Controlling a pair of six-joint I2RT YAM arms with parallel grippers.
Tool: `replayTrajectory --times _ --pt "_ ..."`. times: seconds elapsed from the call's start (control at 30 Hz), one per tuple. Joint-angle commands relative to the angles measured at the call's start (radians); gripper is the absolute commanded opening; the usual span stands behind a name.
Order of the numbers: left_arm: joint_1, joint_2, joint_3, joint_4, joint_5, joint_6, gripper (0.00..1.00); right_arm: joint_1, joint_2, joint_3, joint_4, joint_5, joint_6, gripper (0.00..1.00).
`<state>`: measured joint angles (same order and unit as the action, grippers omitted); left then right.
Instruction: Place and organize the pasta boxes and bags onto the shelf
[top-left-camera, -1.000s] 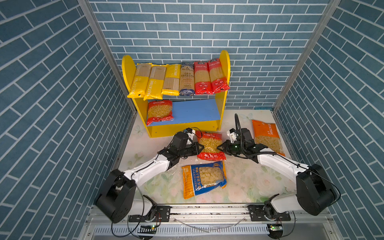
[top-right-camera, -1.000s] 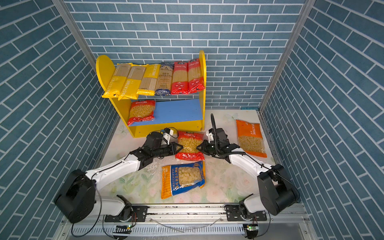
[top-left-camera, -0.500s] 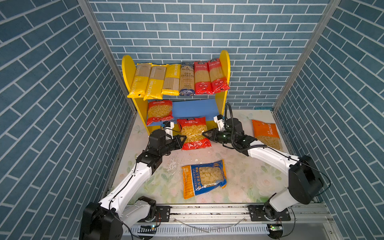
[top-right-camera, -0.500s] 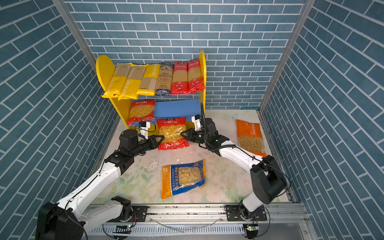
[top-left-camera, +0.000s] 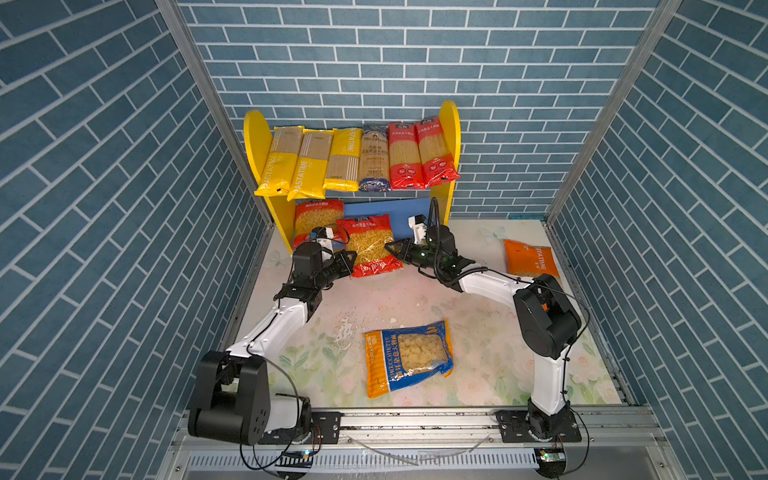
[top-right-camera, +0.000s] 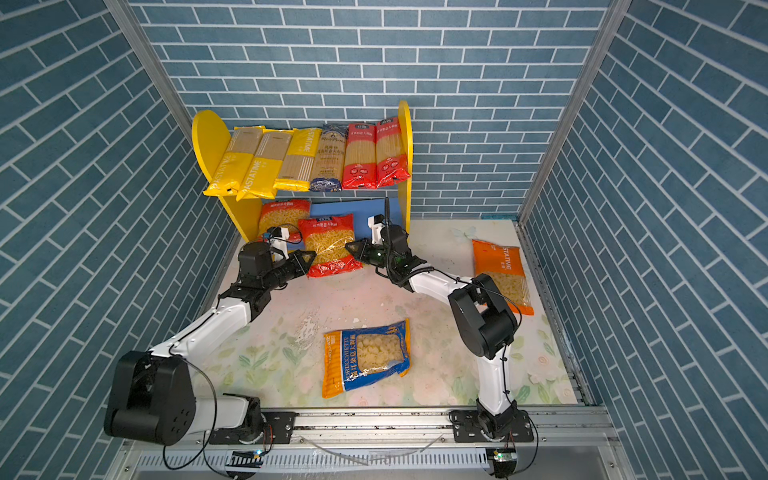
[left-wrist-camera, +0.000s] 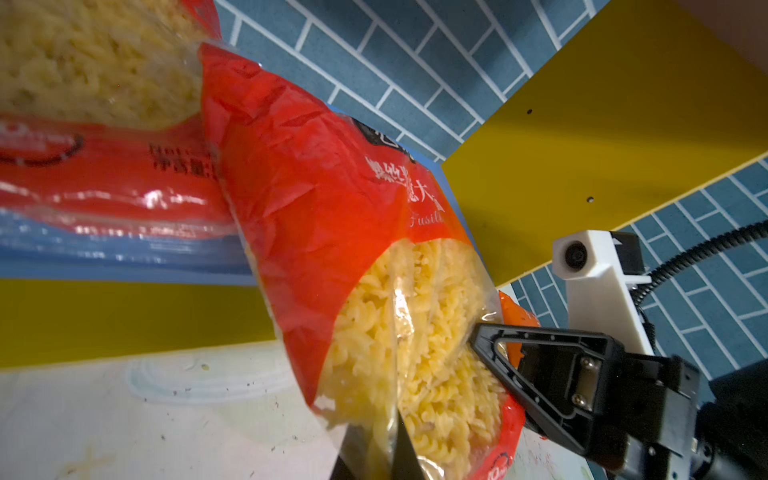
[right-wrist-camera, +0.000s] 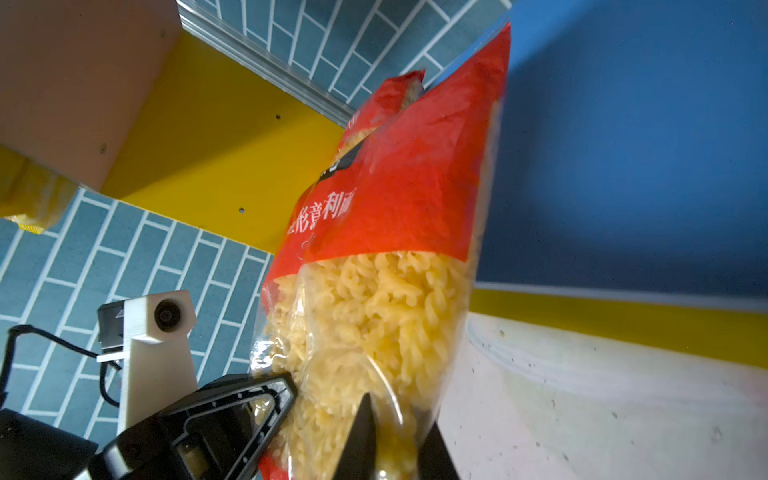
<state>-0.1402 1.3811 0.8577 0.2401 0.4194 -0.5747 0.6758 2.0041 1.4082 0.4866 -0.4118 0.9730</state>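
Observation:
The red fusilli bag's lower end hangs past the front edge of the lower board. My right gripper needs to take its bottom corner (top-left-camera: 397, 264) and push the bag in.
A red fusilli bag (top-left-camera: 368, 243) stands tilted just in front of the shelf's (top-left-camera: 452, 129) blue lower board (top-left-camera: 405, 212). My left gripper (top-left-camera: 348, 261) is shut on its lower left edge and my right gripper (top-left-camera: 392, 248) is shut on its right edge. In the left wrist view the fingers (left-wrist-camera: 400, 444) pinch the clear film of the bag (left-wrist-camera: 332, 216). The right wrist view shows the same grip on the bag (right-wrist-camera: 395, 187). Another red bag (top-left-camera: 318, 216) lies on the lower board's left side. Several spaghetti packs (top-left-camera: 374, 162) fill the upper board.
A blue-orange bag (top-left-camera: 409, 353) lies flat in the middle of the table. Near the right wall lies an orange bag (top-left-camera: 528, 259). Brick-pattern walls close in on three sides. The shelf's yellow base strip (left-wrist-camera: 124, 316) sits behind the held bag's lower part.
Both grippers have carried the red fusilli bag from the table's middle back and up to the front of the lower board. The arms have stretched toward the shelf.

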Motion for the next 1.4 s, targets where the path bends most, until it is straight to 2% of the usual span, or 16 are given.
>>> replayTrajectory --times 0.0,0.1,0.23,0.33,0.6,0.8,1.0,1.13,1.27,1.37 --pt "0.031 0.053 0.083 0.052 -0.024 0.04 0.0 -0.024 0.041 0.106 0.179 0.123 0.058 0.0" --pt "0.046 0.113 0.13 0.045 -0.034 0.031 0.0 -0.028 0.077 0.147 0.152 0.14 0.066 0.02" --pt "0.05 0.164 0.18 0.017 -0.064 0.024 0.0 -0.03 0.063 0.136 0.084 0.148 0.046 0.33" --pt "0.05 0.184 0.189 0.021 -0.074 0.009 0.0 -0.039 0.013 0.064 0.073 0.154 0.039 0.46" --pt "0.054 0.223 0.237 -0.023 -0.086 -0.003 0.0 -0.032 -0.163 -0.202 -0.002 0.151 0.026 0.56" --pt "0.054 0.225 0.248 -0.052 -0.075 -0.061 0.0 0.056 -0.196 -0.362 0.069 0.178 0.099 0.76" --pt "0.06 0.233 0.266 -0.083 -0.056 -0.099 0.0 0.08 -0.042 -0.274 0.265 0.17 0.235 0.81" --pt "0.065 0.251 0.283 -0.105 -0.037 -0.111 0.01 0.106 0.014 -0.182 0.28 0.217 0.241 0.81" --pt "0.068 0.241 0.292 -0.117 -0.039 -0.112 0.03 0.112 0.084 -0.105 0.297 0.251 0.261 0.78" --pt "0.07 0.246 0.316 -0.144 -0.035 -0.108 0.05 0.113 0.137 -0.046 0.335 0.259 0.285 0.71"
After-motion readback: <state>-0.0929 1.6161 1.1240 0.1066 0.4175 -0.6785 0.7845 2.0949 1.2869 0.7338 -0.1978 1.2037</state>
